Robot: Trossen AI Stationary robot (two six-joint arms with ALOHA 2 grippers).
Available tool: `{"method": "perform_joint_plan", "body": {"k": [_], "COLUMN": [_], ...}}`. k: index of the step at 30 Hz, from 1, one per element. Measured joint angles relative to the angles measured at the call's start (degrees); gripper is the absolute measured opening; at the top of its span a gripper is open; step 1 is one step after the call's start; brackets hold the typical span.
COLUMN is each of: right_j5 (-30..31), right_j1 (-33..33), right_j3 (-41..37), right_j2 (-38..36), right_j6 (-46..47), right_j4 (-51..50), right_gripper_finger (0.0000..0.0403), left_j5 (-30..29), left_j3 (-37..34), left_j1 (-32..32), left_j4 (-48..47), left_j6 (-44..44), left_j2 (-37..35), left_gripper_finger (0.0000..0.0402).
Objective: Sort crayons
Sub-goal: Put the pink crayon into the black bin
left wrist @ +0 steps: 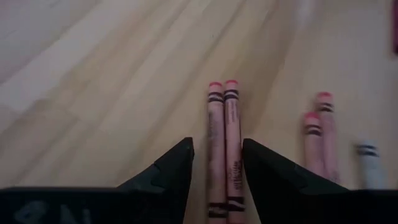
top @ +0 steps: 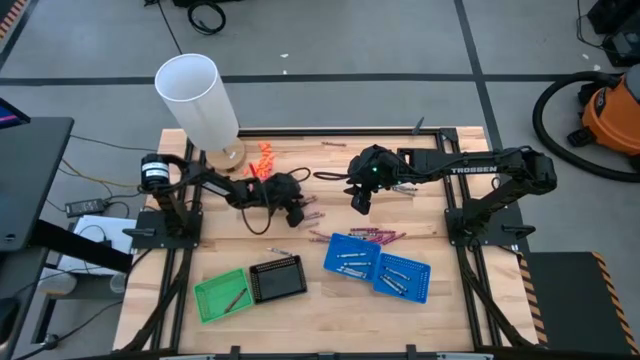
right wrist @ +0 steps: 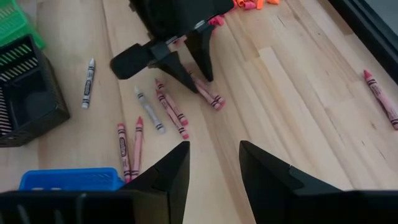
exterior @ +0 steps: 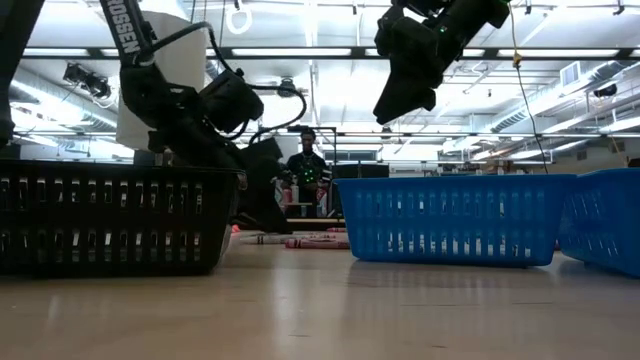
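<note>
The pink-red crayons are side by side within the fingers of my left gripper, so I should open them and close them around a single crayon (left wrist: 216,140), saving its neighbour for later.
Two pink-red crayons (left wrist: 224,130) lie side by side flat on the wooden table, and my left gripper (left wrist: 217,146) is low over them. It is open, with one finger on each side of the pair. The right wrist view shows this gripper (right wrist: 199,84) with the pair's ends (right wrist: 211,96) sticking out beyond its fingertips. More red crayons (right wrist: 171,111) and grey crayons (right wrist: 149,109) lie loose nearby. My right gripper (top: 358,203) hangs open above the table's middle with nothing between its fingers.
Two blue baskets (top: 335,262) (top: 420,285) with several crayons in them stand at the near centre. A green basket (top: 205,300) and a black basket (top: 276,278) stand to their left. A white cylinder (top: 200,100) and orange pieces (top: 265,155) are at the far left. Another red crayon (right wrist: 379,93) lies apart.
</note>
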Motion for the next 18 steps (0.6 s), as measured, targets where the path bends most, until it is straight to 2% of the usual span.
{"method": "perform_joint_plan", "body": {"k": [7, 14, 18], "right_j5": [-0.02, -0.03, -0.04], "right_j1": [0.00, 0.13, 0.15], "right_j3": [0.00, 0.00, 0.00], "right_j2": [0.00, 0.00, 0.00], "right_j6": [0.30, 0.49, 0.49], "right_j4": [0.01, 0.03, 0.03], "right_gripper_finger": [0.0146, 0.0146, 0.0147], "left_j5": [1.77, 0.60, 1.90], "left_j3": [0.12, 0.07, -0.12], "left_j1": [1.13, -0.29, -0.67], "left_j4": [-2.34, -3.46, -1.78], "left_j6": [0.91, 1.44, -0.38], "left_j2": [-0.11, -0.11, -0.10], "left_gripper_finger": [0.0143, 0.0070, 0.0043]}}
